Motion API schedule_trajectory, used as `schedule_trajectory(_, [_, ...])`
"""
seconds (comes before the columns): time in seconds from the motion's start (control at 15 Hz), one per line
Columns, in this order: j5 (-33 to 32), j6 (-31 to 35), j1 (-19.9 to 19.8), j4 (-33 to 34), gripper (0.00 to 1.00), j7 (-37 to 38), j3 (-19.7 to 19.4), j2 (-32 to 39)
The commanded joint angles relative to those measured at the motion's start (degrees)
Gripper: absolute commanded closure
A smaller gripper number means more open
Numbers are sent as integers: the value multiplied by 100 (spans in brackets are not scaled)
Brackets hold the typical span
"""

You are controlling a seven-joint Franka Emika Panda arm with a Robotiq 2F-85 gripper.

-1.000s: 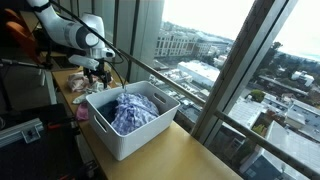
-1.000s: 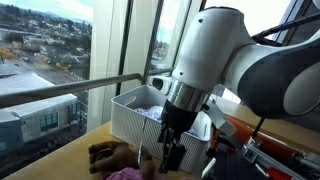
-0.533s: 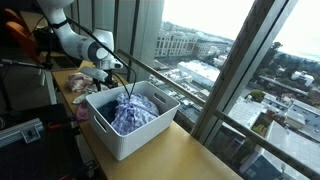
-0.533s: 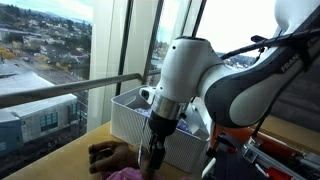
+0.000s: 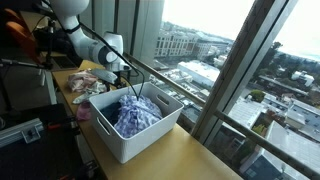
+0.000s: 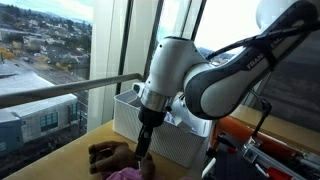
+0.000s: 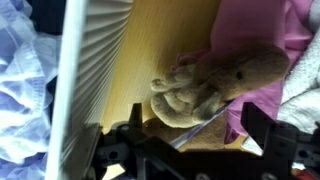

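The body of the brown plush toy (image 5: 107, 77) (image 7: 198, 122) lies on the pink cloth beside the white basket, and my gripper needs to close on it.
My gripper (image 7: 195, 135) is open, and its two dark fingers straddle a brown plush toy lying on the wooden counter. Nothing is held. In both exterior views the gripper (image 6: 143, 142) (image 5: 118, 73) points down just above the clothes pile, close beside the white basket (image 6: 180, 140). A pink cloth (image 7: 255, 30) lies under and beside the brown toy, and a white cloth (image 7: 302, 95) shows at the right edge. The basket's ribbed wall (image 7: 90, 70) runs along the left of the wrist view, with a blue-and-white garment (image 7: 25, 80) inside.
The basket (image 5: 112, 142) with the bluish garment (image 5: 135, 112) stands on a narrow wooden counter (image 5: 190, 155) along tall windows with a metal rail (image 6: 70, 88). The clothes pile (image 5: 85, 82) lies behind the basket. Orange equipment (image 6: 265, 135) stands on the far side.
The arm has swung sideways toward the window, carrying the gripper along the basket's side over the brown plush toy. The jaws have stayed open and the cloths have not moved.
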Motion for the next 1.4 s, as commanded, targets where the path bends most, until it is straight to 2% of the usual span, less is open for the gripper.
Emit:
schedule_trajectory(0.0, [241, -115, -214, 409, 0, -309, -9, 359])
schedule_trajectory(0.33, [398, -273, -240, 373, 0, -383, 115, 523])
schedule_trajectory(0.67, [603, -585, 9, -132, 0, -385, 578, 255])
schedule_trajectory(0.73, [616, -641, 72, -176, 24, -389, 639, 238])
schedule_trajectory(0.8, [623, -693, 126, -184, 26, -394, 670, 239])
schedule_trajectory(1.0, [647, -875, 152, -172, 51, -457, 667, 170])
schedule_trajectory(1.33, [592, -1165, 14, -272, 84, -477, 516, -260])
